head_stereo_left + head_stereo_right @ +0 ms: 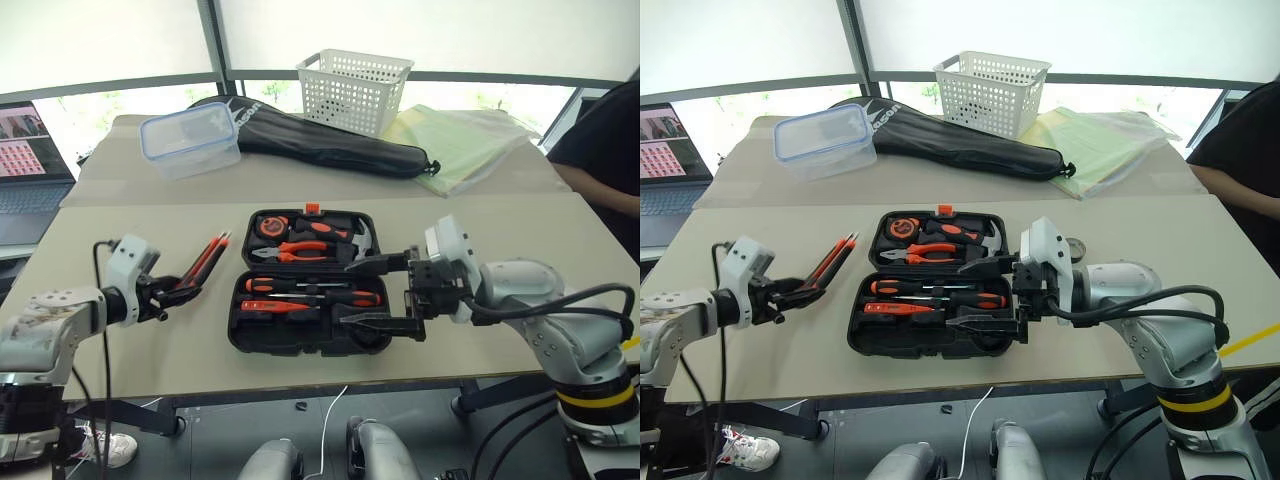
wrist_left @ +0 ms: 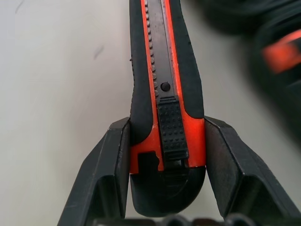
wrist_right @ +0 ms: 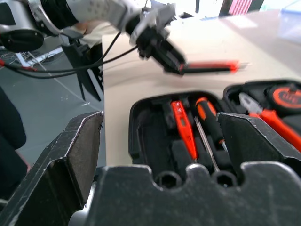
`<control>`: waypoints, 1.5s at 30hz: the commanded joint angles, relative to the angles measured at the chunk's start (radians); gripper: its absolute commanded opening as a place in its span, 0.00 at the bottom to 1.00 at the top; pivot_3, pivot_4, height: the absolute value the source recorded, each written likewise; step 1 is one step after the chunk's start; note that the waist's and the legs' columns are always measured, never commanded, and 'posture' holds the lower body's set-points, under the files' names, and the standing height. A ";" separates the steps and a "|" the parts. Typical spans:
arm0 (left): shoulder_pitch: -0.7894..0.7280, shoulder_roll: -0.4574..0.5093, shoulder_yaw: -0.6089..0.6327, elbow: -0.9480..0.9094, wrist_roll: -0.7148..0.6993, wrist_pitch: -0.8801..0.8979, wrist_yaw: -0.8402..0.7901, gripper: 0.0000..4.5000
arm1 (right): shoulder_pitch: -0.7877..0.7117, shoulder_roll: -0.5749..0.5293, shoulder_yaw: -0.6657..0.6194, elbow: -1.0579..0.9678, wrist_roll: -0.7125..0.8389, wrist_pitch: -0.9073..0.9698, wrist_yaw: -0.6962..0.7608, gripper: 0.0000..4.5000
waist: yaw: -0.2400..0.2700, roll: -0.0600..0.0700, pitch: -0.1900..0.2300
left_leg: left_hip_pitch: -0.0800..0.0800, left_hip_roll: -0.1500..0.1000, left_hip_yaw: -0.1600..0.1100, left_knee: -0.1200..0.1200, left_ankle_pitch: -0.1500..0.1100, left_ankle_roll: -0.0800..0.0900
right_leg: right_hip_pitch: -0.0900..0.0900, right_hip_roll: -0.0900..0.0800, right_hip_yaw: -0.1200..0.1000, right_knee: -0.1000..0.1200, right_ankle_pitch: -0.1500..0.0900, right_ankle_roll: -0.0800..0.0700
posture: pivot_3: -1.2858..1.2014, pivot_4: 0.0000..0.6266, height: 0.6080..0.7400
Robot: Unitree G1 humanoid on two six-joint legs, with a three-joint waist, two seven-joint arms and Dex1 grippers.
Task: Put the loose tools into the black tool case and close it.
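Observation:
My left gripper will release the utility knife in the empty slot (image 1: 293, 333) along the near edge of the black tool case.
The black tool case (image 1: 237, 332) lies open in the middle of the table. Its far half holds pliers, a hammer and a tape measure. In the near half lie two screwdrivers (image 1: 335, 297) and a slim orange tester pen (image 3: 183, 128). My left gripper (image 1: 178, 291) is left of the case and shut on the rear end of the orange-black utility knife (image 2: 164, 70). The knife's blade end points away toward the far right (image 1: 208, 255). My right gripper (image 1: 379, 295) hangs open over the case's right end with nothing between its fingers.
At the back of the table stand a white basket (image 1: 353, 88), a clear lidded box (image 1: 190, 142), a long black fabric bag (image 1: 325, 138) and yellow-green plastic sheets (image 1: 462, 142). A laptop (image 1: 30, 165) sits far left. A person (image 1: 606, 150) is at the right edge.

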 commanded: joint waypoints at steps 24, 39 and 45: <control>-0.330 -0.049 -0.549 0.146 0.364 -0.568 -0.520 0.40 | 0.153 -0.051 -0.111 -0.122 0.005 -0.016 -0.115 1.00 | 0.011 0.003 -0.001 | 0.000 0.001 0.002 0.001 -0.002 0.004 | 0.003 0.000 0.001 -0.008 0.001 0.000 | 0.52 0.24 1.00; -0.358 -0.047 -0.508 0.049 0.300 -0.384 -0.559 0.97 | 0.145 -0.045 -0.096 -0.118 0.006 -0.019 -0.133 1.00 | 0.011 0.003 -0.001 | 0.000 0.001 0.002 0.002 -0.002 0.005 | 0.003 0.000 0.001 -0.008 0.001 0.000 | 0.52 0.24 1.00; -0.369 -0.033 -0.474 0.024 0.259 -0.341 -0.558 0.99 | 0.135 -0.043 -0.088 -0.107 0.002 -0.022 -0.129 1.00 | 0.011 0.003 -0.001 | 0.000 0.001 0.002 0.002 -0.002 0.005 | 0.003 0.001 0.001 -0.008 0.001 0.000 | 0.52 0.24 1.00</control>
